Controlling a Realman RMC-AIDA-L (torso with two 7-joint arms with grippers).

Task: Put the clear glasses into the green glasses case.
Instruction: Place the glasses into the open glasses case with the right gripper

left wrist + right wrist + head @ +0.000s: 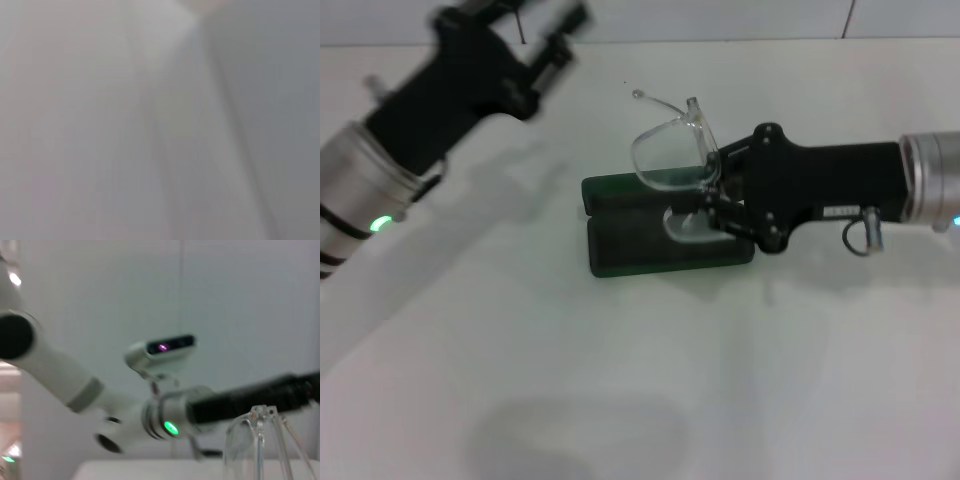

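My right gripper should put the clear glasses down in the open base of the green glasses case (648, 231).
The clear glasses (670, 150) hang tilted in the air, one arm pointing up and back, just over the green glasses case (650, 240). The case lies open in the middle of the white table, its lid flat behind the base. My right gripper (711, 190) reaches in from the right and is shut on the glasses at one end of the lens. In the right wrist view the clear glasses (255, 445) show close up at the lower edge. My left gripper (545, 45) is held high at the back left, away from the case. The left wrist view shows only blurred grey surface.
The white table (620, 380) runs out on all sides of the case, with a wall edge behind it. In the right wrist view the left arm (170, 427) with its green light and its wrist camera (165, 347) stand beyond the glasses.
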